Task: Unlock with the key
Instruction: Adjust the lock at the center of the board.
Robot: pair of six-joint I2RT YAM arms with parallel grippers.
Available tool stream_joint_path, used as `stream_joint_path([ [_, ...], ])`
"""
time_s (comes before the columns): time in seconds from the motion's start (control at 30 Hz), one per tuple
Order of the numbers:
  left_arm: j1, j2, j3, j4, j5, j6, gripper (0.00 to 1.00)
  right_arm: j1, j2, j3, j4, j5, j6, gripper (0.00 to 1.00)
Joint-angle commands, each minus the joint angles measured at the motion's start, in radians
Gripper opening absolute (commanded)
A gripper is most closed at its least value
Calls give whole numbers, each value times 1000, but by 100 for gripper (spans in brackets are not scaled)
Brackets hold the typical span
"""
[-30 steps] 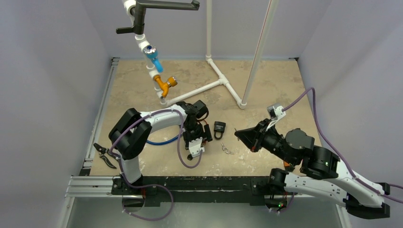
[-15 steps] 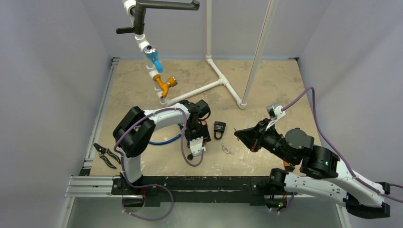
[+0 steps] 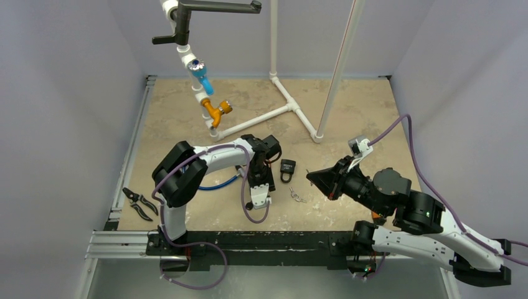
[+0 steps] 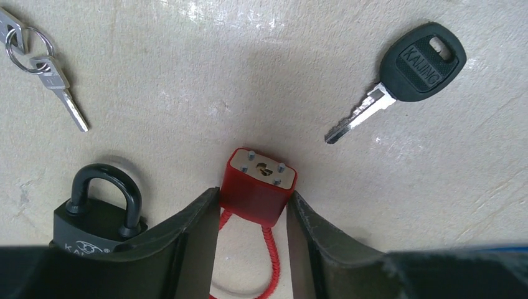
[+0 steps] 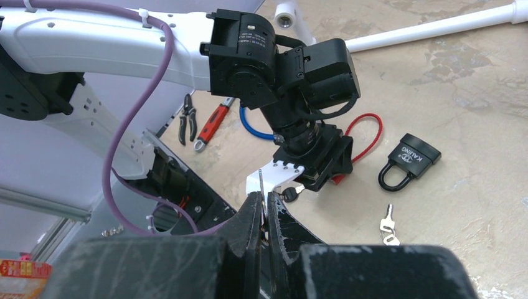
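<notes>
The body of the red padlock sits at a slant between the left gripper's fingers, so the robot should put it down, open and grip it square by its sides [image 4: 228, 189] before lifting.
A red padlock [image 4: 258, 180] with a red cable shackle lies on the table, keyhole end facing toward the left wrist camera. My left gripper [image 4: 254, 196] points down over it, and its fingers [image 4: 187, 224] press against both sides of the lock body. My right gripper [image 5: 262, 200] hovers to the right [image 3: 309, 176], shut on a thin silver key [image 5: 261, 184] whose blade sticks up between the fingers. A black-headed key [image 4: 414, 68] lies just past the red lock.
A black padlock [image 3: 287, 167] sits beside the left gripper, with small silver keys on a ring [image 3: 298, 196] in front of it. A blue cable loop [image 3: 212, 185], pliers [image 3: 138, 202] and a white pipe frame [image 3: 274, 115] with valves stand further off.
My left gripper has shifted slightly right and its jaws have narrowed onto the red padlock. The right arm has not moved.
</notes>
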Motion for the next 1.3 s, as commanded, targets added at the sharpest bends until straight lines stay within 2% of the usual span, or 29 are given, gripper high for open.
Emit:
stream_joint_path([
  [0.0,-4,18,-6,-10,44,614,33,-2,2,31,-7,0,13,0],
  [0.07,-8,3,-18,-9,71,584,25,-1,4,32,-8,-2,13,0],
  [0.13,-19,-15,-31,-7,96,533,22,0,7,34,-9,-5,10,0],
  [0.3,-113,-73,-56,11,163,252,21,-1,0,30,-8,-3,11,0],
  [0.47,-215,-64,5,-16,194,-102,21,0,-1,23,-7,-6,11,0],
  [0.57,-227,-55,7,-6,198,-189,26,-1,-1,23,-6,-7,13,0],
  [0.63,-227,-53,-13,24,177,-198,31,-1,0,25,-5,-8,13,0],
  [0.77,-227,-49,-25,31,165,-200,48,0,-2,25,-7,-8,20,0],
  [0.97,-235,-38,-26,-15,150,-87,63,0,-1,25,-4,-7,26,0],
  [1.1,-234,-43,-67,18,122,102,64,0,-4,22,-4,-6,31,0],
  [1.27,-235,-7,-34,9,84,283,62,-1,-7,28,-9,-5,36,0],
])
